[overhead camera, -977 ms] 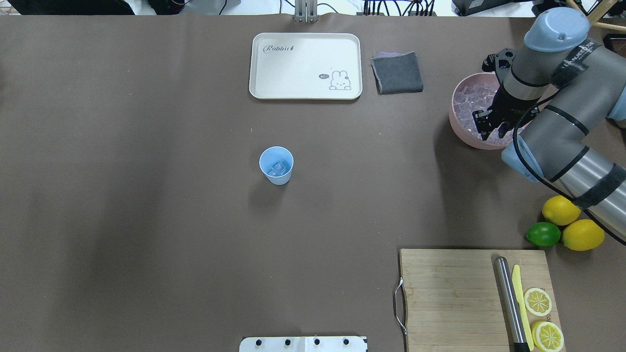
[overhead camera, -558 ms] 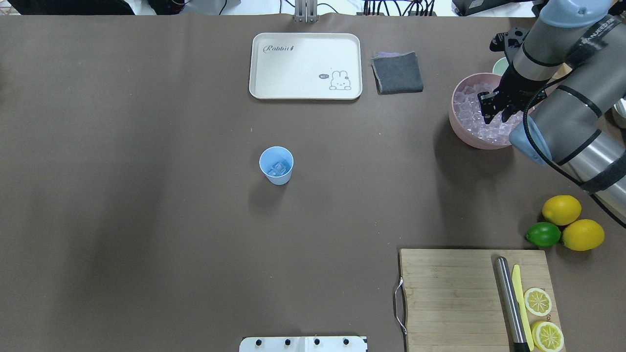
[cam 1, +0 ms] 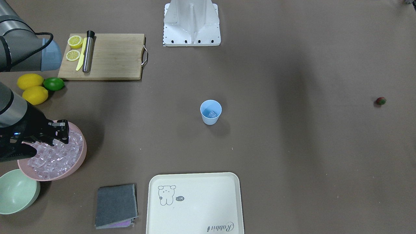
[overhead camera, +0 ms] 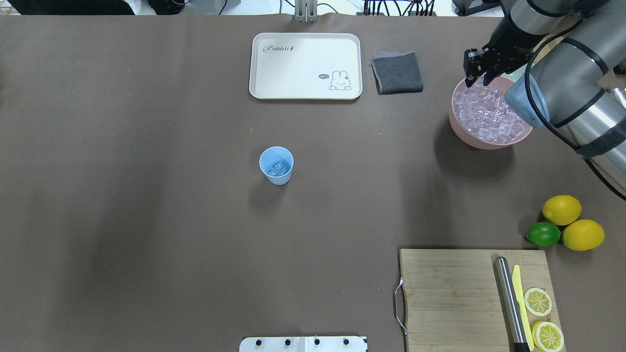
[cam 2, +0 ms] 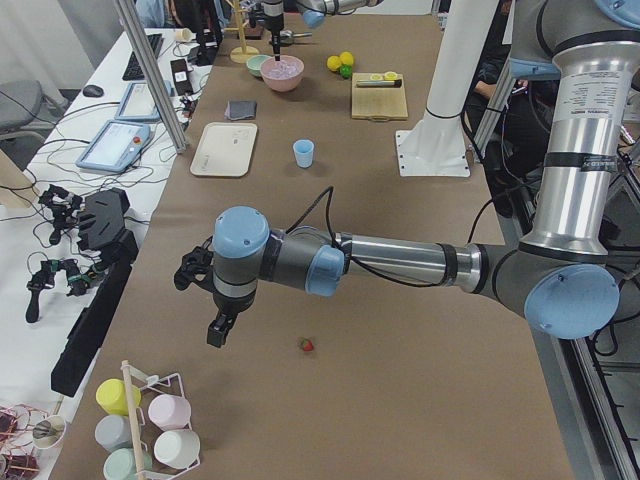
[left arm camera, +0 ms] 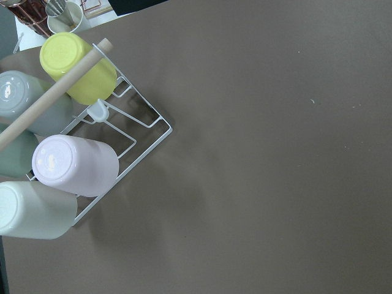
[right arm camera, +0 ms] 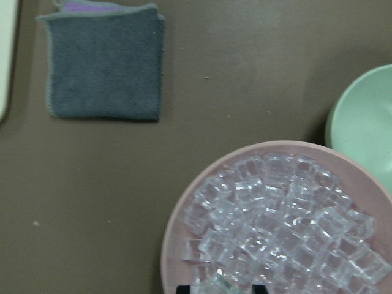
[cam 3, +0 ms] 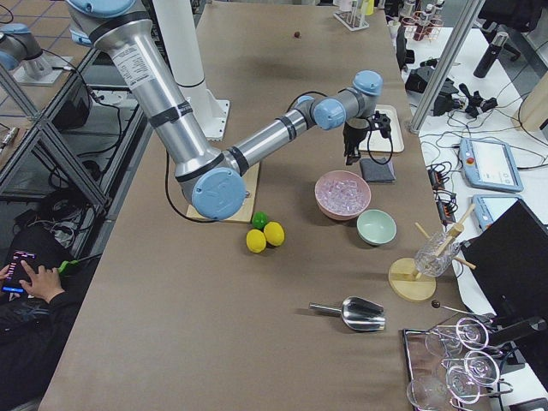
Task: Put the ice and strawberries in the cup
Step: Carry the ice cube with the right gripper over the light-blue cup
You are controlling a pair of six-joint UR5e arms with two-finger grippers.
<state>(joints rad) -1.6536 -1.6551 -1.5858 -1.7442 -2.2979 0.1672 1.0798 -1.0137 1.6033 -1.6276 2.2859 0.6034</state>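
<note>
Next, I release the ice cube from my right gripper above the pale-blue cup [cam 1: 209, 110], so that it drops in with the ice that is in there. The ice cube is now over the pink bowl's rim.
The pale-blue cup [overhead camera: 276, 165] stands mid-table with a few ice cubes inside. A pink bowl [overhead camera: 457, 128] at the right holds a heap of ice [overhead camera: 489, 113]. My right gripper [overhead camera: 475, 73] hangs over the bowl's far-left rim. In the right wrist view its black fingertips [right arm camera: 184, 288] appear shut on one ice cube [right arm camera: 213, 283]. The strawberry [cam 1: 381, 100] lies alone far over on my left side of the table. My left gripper [cam 2: 220, 330] hovers near the strawberry [cam 2: 308, 346]; it shows only in the exterior left view, so I cannot tell its state.
A mint-green bowl [cam 1: 16, 191] sits beside the pink bowl. A grey cloth [overhead camera: 397, 72] and a white tray [overhead camera: 305, 66] lie at the far edge. Lemons and a lime [overhead camera: 543, 234] sit by a cutting board [overhead camera: 455, 298]. A mug rack [left arm camera: 92, 141] stands below my left wrist.
My right gripper has lifted out of the ice and moved toward the bowl's far-left rim. The cup has not moved.
</note>
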